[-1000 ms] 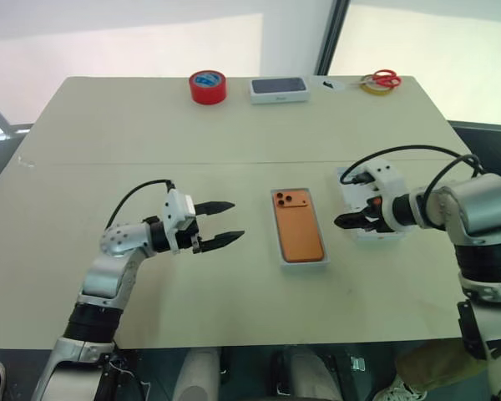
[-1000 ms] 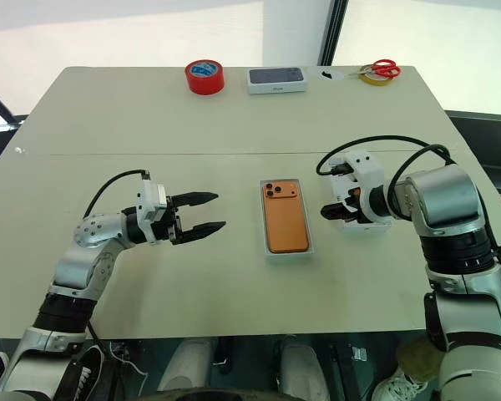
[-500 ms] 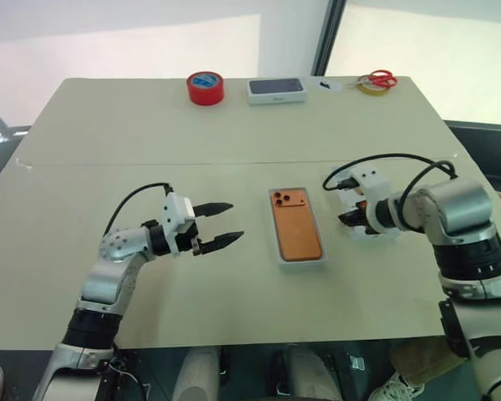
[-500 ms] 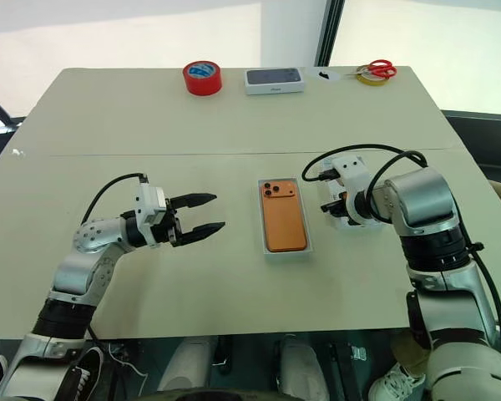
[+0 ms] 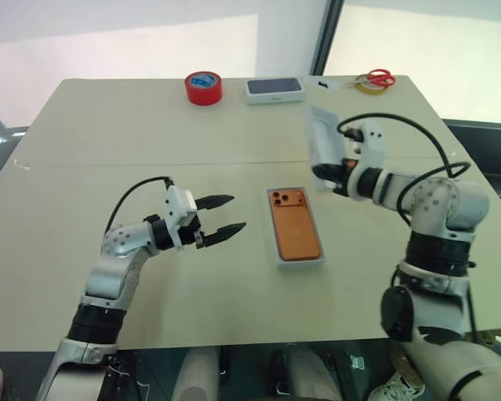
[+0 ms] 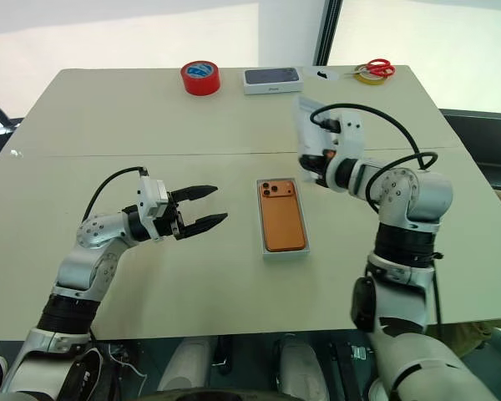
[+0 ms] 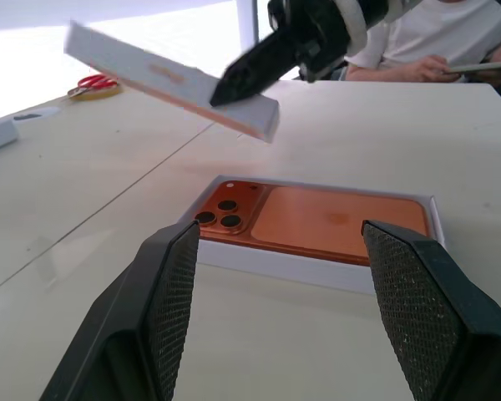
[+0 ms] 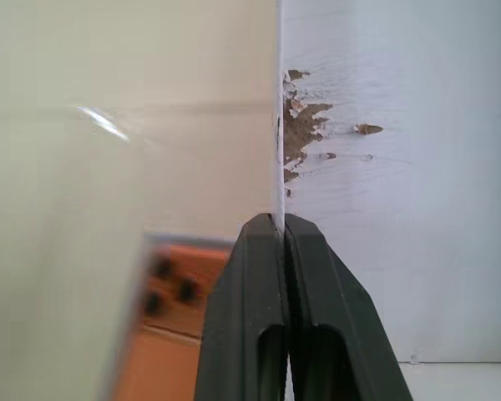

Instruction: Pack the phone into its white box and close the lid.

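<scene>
The white lid will sit slightly crooked over the orange phone in the white box (image 5: 285, 224) when my right gripper lets go of it there.
The orange phone (image 5: 294, 224) lies face down in the white box (image 5: 301, 262) at the table's middle, its lenses at the far end. My right gripper (image 5: 334, 177) is shut on one wall of the white lid (image 5: 324, 142), which hangs tilted in the air just beyond the box's far right corner. In the right wrist view the two fingers (image 8: 267, 251) pinch the lid's (image 8: 401, 167) edge, with the phone (image 8: 167, 292) below. My left gripper (image 5: 236, 212) stands open to the left of the box, pointing at it, holding nothing.
At the table's far edge stand a red tape roll (image 5: 203, 87), a white box with a dark phone picture (image 5: 275, 88), and red scissors (image 5: 382, 78) on a yellow roll. A person (image 7: 434, 42) sits beyond the table's right side.
My right gripper has shut on the lid, which lay on the table right of the box, and has lifted it up and toward the far left. The left arm has kept still.
</scene>
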